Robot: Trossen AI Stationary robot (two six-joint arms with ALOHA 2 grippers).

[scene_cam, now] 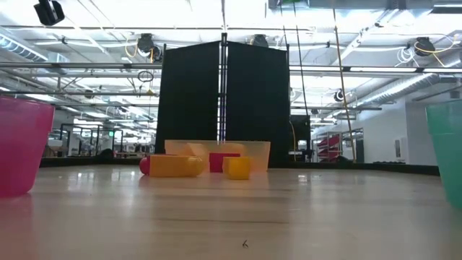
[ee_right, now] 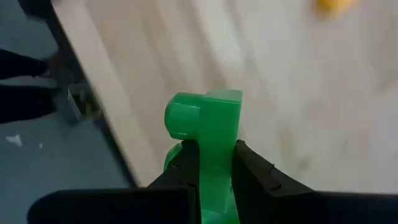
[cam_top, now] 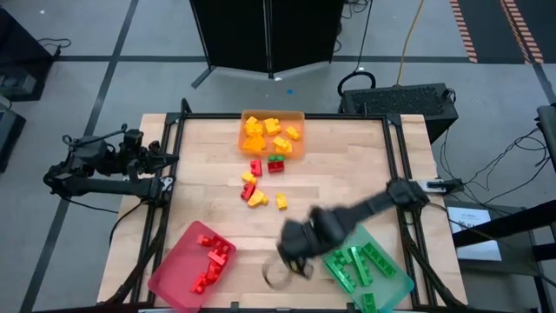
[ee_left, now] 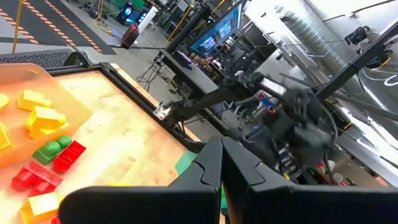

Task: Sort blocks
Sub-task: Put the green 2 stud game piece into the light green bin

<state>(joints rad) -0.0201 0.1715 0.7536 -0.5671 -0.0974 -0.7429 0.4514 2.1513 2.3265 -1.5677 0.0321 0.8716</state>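
Observation:
Next, my right gripper releases the green block, now over the table's near middle, inside the teal-green tray's edge (cam_top: 341,258) that faces the loose blocks, next to the green ones.
My right gripper (cam_top: 294,252) hangs over the table's near middle, between the pink-red tray (cam_top: 193,265) and the teal-green tray (cam_top: 369,269), shut on a green block (ee_right: 211,121). It does not show in the low view. Loose red, yellow and green blocks (cam_top: 261,187) lie on the wood near the table's middle, just in front of the orange tray (cam_top: 274,132), which holds yellow and orange blocks. Red blocks lie in the pink-red tray and green ones in the teal-green tray. My left gripper (ee_left: 222,168) waits, shut and holding nothing, at the table's left edge (cam_top: 165,159). My right gripper pinches the green block between its two fingers (ee_right: 252,171) by its lower part (ee_right: 214,155). The studded end (ee_right: 186,117) sticks out past the fingertips. The block is lifted clear of the table.
The wood between the two near trays and the loose blocks is bare. A black frame rail (cam_top: 401,165) runs along the table's sides. In the low view the pink-red tray wall (scene_cam: 22,144) and the teal-green tray wall (scene_cam: 447,148) stand at either side.

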